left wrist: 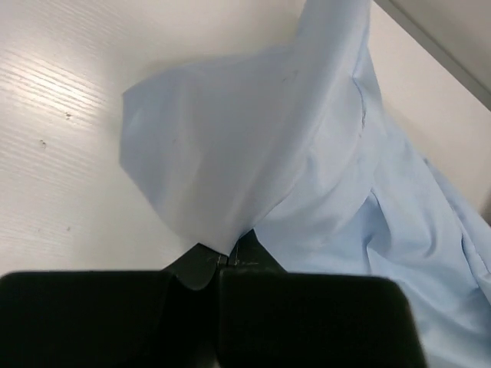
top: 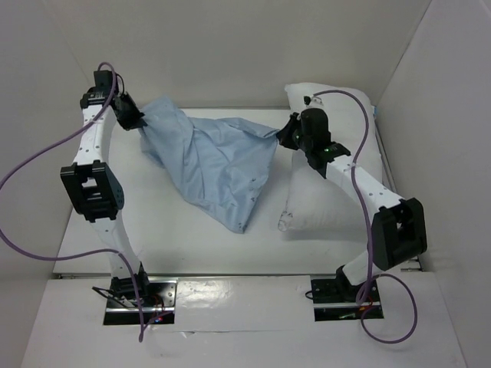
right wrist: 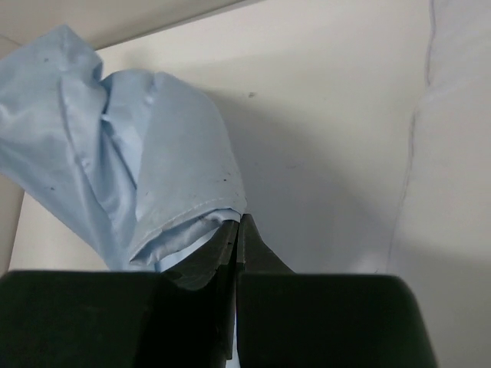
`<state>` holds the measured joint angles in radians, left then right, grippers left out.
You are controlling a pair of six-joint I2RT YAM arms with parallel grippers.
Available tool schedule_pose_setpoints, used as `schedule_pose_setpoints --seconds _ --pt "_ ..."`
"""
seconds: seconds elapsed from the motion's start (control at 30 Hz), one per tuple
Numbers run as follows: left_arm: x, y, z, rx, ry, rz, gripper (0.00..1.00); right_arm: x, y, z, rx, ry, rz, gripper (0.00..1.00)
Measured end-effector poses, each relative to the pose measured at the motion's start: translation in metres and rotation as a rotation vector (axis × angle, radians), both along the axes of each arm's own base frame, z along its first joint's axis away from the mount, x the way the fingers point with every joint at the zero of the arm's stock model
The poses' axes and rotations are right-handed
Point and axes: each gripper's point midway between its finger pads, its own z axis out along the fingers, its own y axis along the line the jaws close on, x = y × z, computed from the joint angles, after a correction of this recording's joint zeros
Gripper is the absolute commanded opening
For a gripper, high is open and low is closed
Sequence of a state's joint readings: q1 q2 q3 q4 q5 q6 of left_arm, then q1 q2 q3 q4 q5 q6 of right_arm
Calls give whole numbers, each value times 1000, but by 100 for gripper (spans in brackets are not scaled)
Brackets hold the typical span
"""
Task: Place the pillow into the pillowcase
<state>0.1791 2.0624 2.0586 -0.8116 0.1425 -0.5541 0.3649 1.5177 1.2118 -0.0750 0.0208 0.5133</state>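
I am holding the pillowcase's far corner, away from the pillow, with my left gripper, so next I let go of that corner and take the pillowcase's edge [top: 263, 186] facing the pillow.
The light blue pillowcase [top: 215, 165] hangs stretched between my two grippers above the table, its lower end drooping to the surface. My left gripper [top: 138, 121] is shut on its left corner; the cloth [left wrist: 253, 153] rises from the closed tips [left wrist: 229, 257] in the left wrist view. My right gripper [top: 285, 133] is shut on the hemmed right corner [right wrist: 176, 192], its tips [right wrist: 238, 224] pressed together. The plump white pillow [top: 318, 211] lies at the right under my right arm, reaching the back wall, and shows at the right edge of the right wrist view [right wrist: 453, 153].
White walls close in the table at the back, left and right [top: 430, 92]. The table's near edge [top: 230, 274] runs just behind the arm bases. Purple cables [top: 31, 165] loop off both arms.
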Motion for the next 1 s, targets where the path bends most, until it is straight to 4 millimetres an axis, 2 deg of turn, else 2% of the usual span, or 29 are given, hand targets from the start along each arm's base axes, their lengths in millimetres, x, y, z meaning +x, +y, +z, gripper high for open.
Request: schedule_pose_setpoints --seconds 0.13,0.17,0.2,0.23,0.27,0.33,0.4,0.47,0.53,0.67,0.77,0.83,0.9,1.0 --pt "-5 9 11 55 -3 39 0 7 -13 -16 3 37 -34 0" --pt "-6 12 9 69 5 50 6 12 -16 -21 -3 51 -44 18" --pt "-8 14 6 82 17 60 6 19 -17 -27 -4 63 -50 45" --pt "-11 15 2 91 33 69 21 28 -18 -32 -9 83 -55 64" --pt "-14 16 0 96 48 72 37 39 -17 -37 -15 106 -50 69" --pt "-17 16 -4 104 64 64 79 71 -18 -42 -31 132 -45 71" --pt "-19 13 -5 122 71 41 87 86 -19 -46 -36 148 -37 78" --pt "-23 7 -4 151 82 18 88 79 -25 -52 -44 188 -34 86" --pt "-31 -9 -1 191 86 -8 88 69 -28 -43 -42 184 -30 88" --pt "-66 -76 21 266 32 -141 80 36 -36 -4 -38 138 -27 89" --pt "-91 -146 45 271 -66 -298 77 17 -46 38 -60 59 -58 91" --pt "-106 -197 49 245 -108 -423 75 4 -56 54 -88 28 -98 92" --pt "-119 -235 39 216 -106 -520 75 -8 -68 55 -131 39 -142 93" --pt "-140 -269 -5 197 -18 -621 75 -20 -90 38 -216 109 -228 100"
